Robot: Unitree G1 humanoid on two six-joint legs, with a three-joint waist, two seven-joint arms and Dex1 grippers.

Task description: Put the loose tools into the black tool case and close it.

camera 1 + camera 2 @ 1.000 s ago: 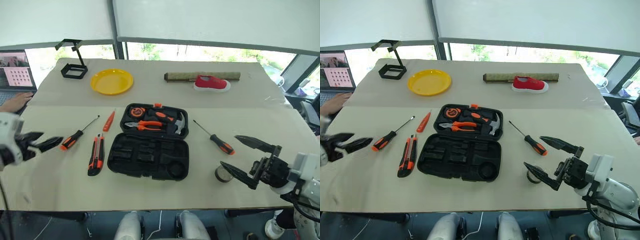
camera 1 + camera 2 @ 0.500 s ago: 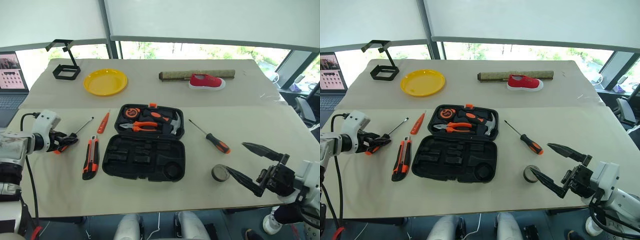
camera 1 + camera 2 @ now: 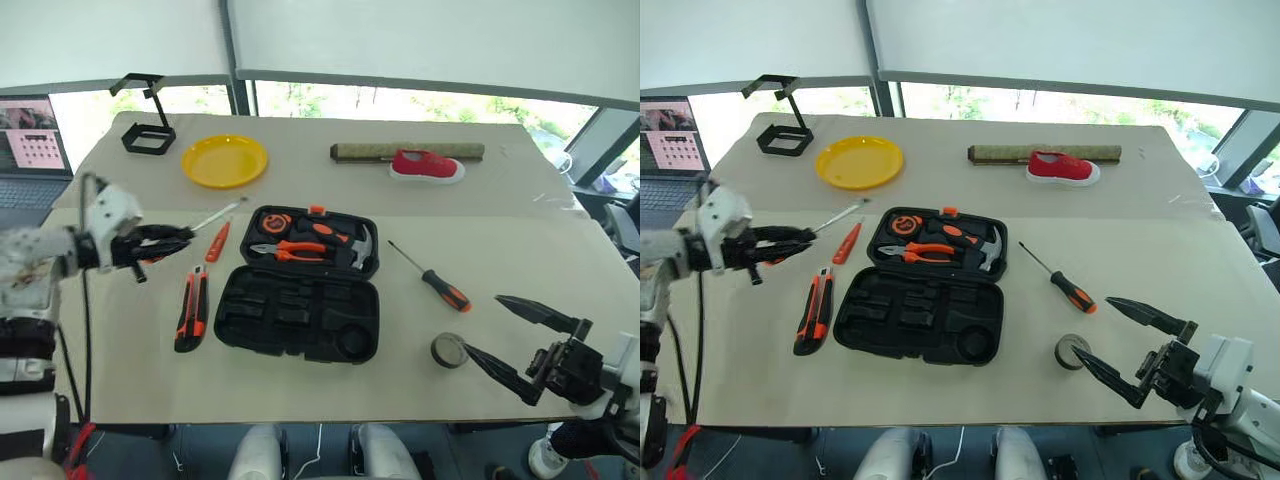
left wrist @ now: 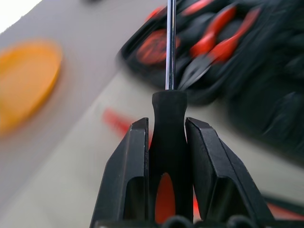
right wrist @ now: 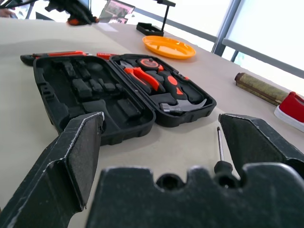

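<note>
My left gripper should set the screwdriver down in the near half of the case [image 3: 292, 277] [image 4: 270, 66], along the hinge and next to the pliers.
The black tool case [image 3: 300, 312] lies open mid-table, with pliers, a hammer and a tape measure in its far half and bare moulded slots in its near half. My left gripper [image 3: 172, 240] is shut on the black-and-orange handle of a screwdriver [image 4: 169, 118], held above the table left of the case with its shaft [image 3: 222, 214] pointing at the case. Below it lie the slim orange tester [image 3: 217, 242] and the utility knife [image 3: 192, 308]. A second screwdriver [image 3: 432, 280] and the dark tape roll [image 3: 449, 350] lie right of the case. My right gripper [image 3: 482, 324] stands open just right of the roll.
A yellow plate [image 3: 224, 161] and a black wire stand [image 3: 148, 125] sit at the far left. A brown tube [image 3: 370, 152] and a red shoe [image 3: 427, 165] lie at the far right. A laptop [image 3: 30, 135] stands beyond the table's left edge.
My left gripper shut on the left screwdriver's handle, lifted it off the table and swung it right, toward the case. The right gripper stayed open near the tape roll.
</note>
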